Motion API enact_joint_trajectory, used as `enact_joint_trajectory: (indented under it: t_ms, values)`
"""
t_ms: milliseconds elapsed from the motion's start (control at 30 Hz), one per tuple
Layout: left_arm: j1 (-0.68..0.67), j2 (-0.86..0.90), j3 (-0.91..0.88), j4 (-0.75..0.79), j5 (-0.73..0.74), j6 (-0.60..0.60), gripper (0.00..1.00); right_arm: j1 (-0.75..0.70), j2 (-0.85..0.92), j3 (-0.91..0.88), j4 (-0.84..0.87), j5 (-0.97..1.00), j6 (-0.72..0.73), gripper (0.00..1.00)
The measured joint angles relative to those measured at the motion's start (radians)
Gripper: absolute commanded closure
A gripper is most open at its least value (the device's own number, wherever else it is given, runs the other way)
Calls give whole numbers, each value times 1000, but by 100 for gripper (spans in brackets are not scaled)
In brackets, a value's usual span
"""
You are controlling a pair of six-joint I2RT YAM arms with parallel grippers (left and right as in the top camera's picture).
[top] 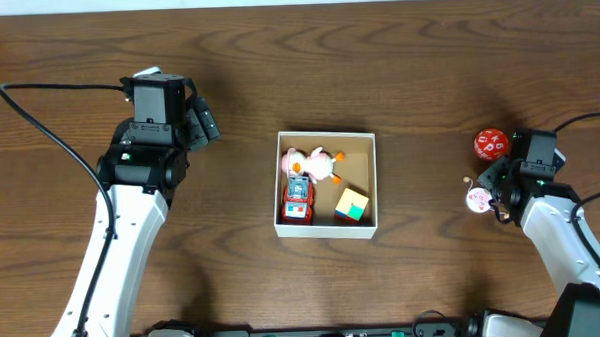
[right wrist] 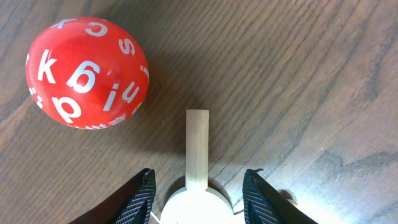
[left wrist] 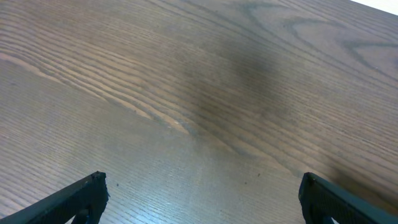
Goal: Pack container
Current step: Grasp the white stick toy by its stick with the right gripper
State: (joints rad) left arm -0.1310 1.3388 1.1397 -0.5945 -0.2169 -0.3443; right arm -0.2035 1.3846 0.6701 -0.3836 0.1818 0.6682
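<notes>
The right gripper's open fingers straddle the round end of the white toy, with the wooden stick reaching ahead, so the robot should lower them and close them around the stick's middle (right wrist: pixel 197 149).
The container (top: pixel 327 230), a square box with white walls and a brown inside, sits mid-table. It holds a pink plush toy (top: pixel 315 163), a red toy car (top: pixel 298 199) and a multicoloured cube (top: pixel 352 205). My right gripper (top: pixel 488 192) (right wrist: pixel 199 177) is open, its fingers on either side of a white round toy on a wooden stick (top: pixel 477 198) (right wrist: pixel 198 143), with small gaps. A red ball with white letters (top: pixel 490 143) (right wrist: pixel 87 71) lies just beyond it. My left gripper (top: pixel 200 122) (left wrist: pixel 203 180) is open and empty over bare wood at the far left.
The wooden table (top: pixel 426 64) has its far edge along the top of the overhead view. A black cable (top: pixel 48 127) runs along the left arm.
</notes>
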Motion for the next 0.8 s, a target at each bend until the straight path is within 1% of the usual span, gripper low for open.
enact_joint_trajectory:
  t_ms: [167, 367, 467, 500, 600, 633, 667, 700, 800]
  values:
    - [0, 0, 0, 0, 0, 0, 2, 0, 40, 0, 14, 3, 16, 51]
    - [0, 0, 0, 0, 0, 0, 2, 0, 145, 0, 49, 3, 29, 50]
    - [0, 0, 0, 0, 0, 0, 2, 0, 175, 0, 60, 10, 34, 52]
    - [0, 0, 0, 0, 0, 0, 2, 0, 177, 0, 66, 10, 36, 54]
    - [0, 0, 0, 0, 0, 0, 2, 0, 180, 0, 67, 17, 39, 68]
    - [0, 0, 0, 0, 0, 0, 2, 0, 180, 0, 68, 17, 40, 71]
    - [0, 0, 0, 0, 0, 0, 2, 0, 180, 0, 67, 18, 44, 77]
    - [0, 0, 0, 0, 0, 0, 2, 0, 180, 0, 67, 17, 43, 80]
    - [0, 0, 0, 0, 0, 0, 2, 0, 180, 0, 66, 18, 49, 83]
